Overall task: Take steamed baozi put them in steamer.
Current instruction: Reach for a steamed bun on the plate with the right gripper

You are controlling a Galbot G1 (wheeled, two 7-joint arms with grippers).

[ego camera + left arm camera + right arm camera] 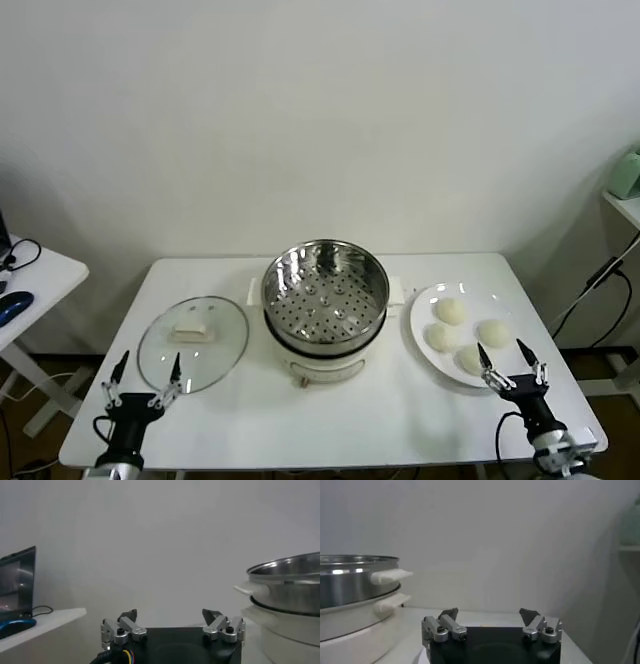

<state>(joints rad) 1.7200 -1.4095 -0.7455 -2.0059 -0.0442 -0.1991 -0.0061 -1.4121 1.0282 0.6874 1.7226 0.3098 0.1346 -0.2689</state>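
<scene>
My right gripper is going to close around the sides of the rearmost steamed baozi (451,311), which is the one closest to the far edge of the white plate.
Several cream-white steamed baozi (450,311) lie on a white plate (423,303) at the right of the table. The shiny steel steamer (325,293), its perforated floor bare, sits on a white cooker base in the middle; its side shows in the left wrist view (290,582) and the right wrist view (350,585). My right gripper (508,355) stands open at the table's front right, just in front of the plate, holding nothing. My left gripper (146,372) stands open at the front left, before the glass lid, also with nothing in it.
A round glass lid (193,342) with a pale knob lies flat left of the steamer. A side table (30,275) with a laptop and a blue mouse stands at the far left. A shelf (622,205) juts in at the far right.
</scene>
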